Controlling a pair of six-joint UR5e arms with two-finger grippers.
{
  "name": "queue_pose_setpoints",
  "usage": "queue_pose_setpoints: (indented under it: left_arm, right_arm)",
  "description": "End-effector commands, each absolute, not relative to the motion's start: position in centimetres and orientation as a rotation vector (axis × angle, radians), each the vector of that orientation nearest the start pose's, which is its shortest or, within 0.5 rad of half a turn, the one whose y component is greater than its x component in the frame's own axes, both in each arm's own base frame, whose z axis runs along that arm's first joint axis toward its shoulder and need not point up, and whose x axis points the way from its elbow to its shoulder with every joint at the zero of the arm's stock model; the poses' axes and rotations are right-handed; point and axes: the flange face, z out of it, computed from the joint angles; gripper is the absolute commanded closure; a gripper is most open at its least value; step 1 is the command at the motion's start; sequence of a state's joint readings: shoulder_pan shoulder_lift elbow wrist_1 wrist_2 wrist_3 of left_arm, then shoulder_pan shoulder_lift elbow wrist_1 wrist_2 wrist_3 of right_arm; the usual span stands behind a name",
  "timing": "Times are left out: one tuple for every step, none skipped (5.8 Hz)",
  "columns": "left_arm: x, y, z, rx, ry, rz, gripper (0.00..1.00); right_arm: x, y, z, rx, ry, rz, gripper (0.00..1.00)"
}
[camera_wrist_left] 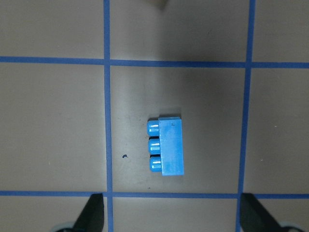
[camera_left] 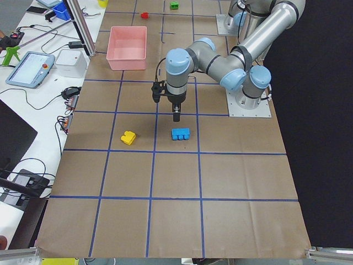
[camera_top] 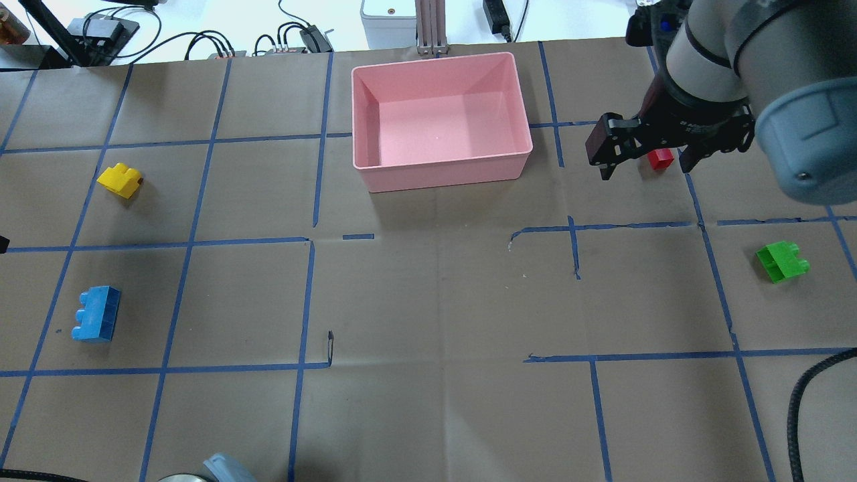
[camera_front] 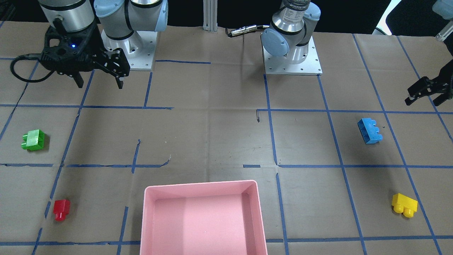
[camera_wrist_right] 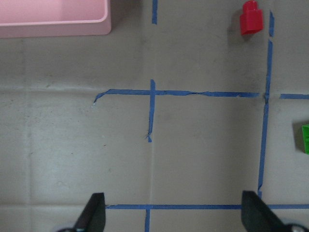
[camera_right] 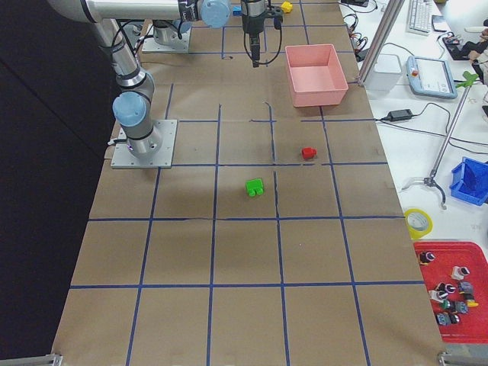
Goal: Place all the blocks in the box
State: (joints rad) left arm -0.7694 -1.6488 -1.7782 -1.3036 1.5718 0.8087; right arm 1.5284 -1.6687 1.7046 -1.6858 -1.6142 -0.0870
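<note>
The fingers of my left gripper should close across the middle of the blue block (camera_front: 369, 131) (camera_wrist_left: 167, 146), on the block's studded side and the smooth side opposite.
The pink box (camera_top: 442, 175) stands at the table's far middle and holds nothing; it also shows in the front view (camera_front: 203, 187). The blue three-stud block (camera_wrist_left: 166, 146) lies on its side below my left gripper (camera_wrist_left: 174, 215), which is open and high above it. The yellow block (camera_top: 120, 181) lies beyond it, left of the box. My right gripper (camera_top: 646, 169) is open and raised, with the red block (camera_top: 661, 158) seen between its fingers far below. The green block (camera_top: 782, 261) lies to the right, nearer me. All blocks rest on the table outside the box.
Brown paper with a blue tape grid covers the table (camera_top: 428, 301). The two arm bases (camera_front: 293, 53) stand at my edge. Cables and equipment (camera_top: 294, 37) lie beyond the far edge. A black cable (camera_top: 803, 402) hangs at the near right.
</note>
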Motion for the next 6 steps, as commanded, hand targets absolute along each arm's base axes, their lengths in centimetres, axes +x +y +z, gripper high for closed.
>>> queue_pose_setpoints:
  left_arm:
    - [27.3,-44.7,30.4,0.017,3.167,0.039,0.01]
    - [26.3,-43.8,26.3,0.015,3.165,0.032,0.01]
    - [26.1,-43.6,23.1,0.017,3.16,0.025,0.01]
    - [26.3,-43.8,20.9,0.015,3.176,0.05,0.01]
    - [26.4,-43.9,19.6,0.012,3.194,0.074,0.01]
    - [26.4,-43.9,19.3,0.012,3.198,0.081,0.01]
  right_arm:
    - [0.4,-47.0,47.6,-0.14,3.201,-0.091,0.01]
    - [-6.2,-46.9,47.4,-0.147,3.215,-0.106,0.01]
    - [-11.1,-46.5,46.4,-0.182,3.212,-0.113,0.01]
    - [-13.5,-47.0,45.2,-0.24,3.216,-0.143,0.01]
    - [-14.8,-49.3,40.0,-0.24,3.156,-0.133,0.01]
    - [-17.0,-50.1,36.7,-0.253,3.183,-0.209,0.01]
